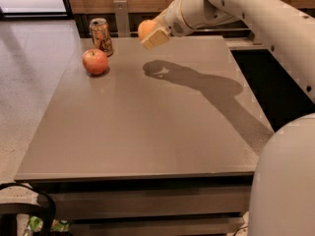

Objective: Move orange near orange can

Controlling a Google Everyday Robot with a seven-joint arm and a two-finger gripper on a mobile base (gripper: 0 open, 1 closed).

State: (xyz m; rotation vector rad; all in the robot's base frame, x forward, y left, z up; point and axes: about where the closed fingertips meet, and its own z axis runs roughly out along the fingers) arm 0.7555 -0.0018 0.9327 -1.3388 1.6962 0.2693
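Next, I let go of the orange, now held above the table, on the grey table point(127, 55) beside the apple and the orange can.
My gripper point(150, 33) is shut on the orange point(145, 27) and holds it in the air above the far part of the grey table point(147, 127). The orange can point(101, 36) stands upright near the table's far left corner, to the left of the gripper. The held orange is apart from the can, about a can's height to its right and above the tabletop. The gripper's shadow point(160, 69) falls on the table below it.
A red-yellow apple point(95, 61) sits on the table just in front of the can. My white arm point(246, 14) reaches in from the right. A dark counter lies beyond the table's right edge. Cables and a black object lie on the floor at the lower left.
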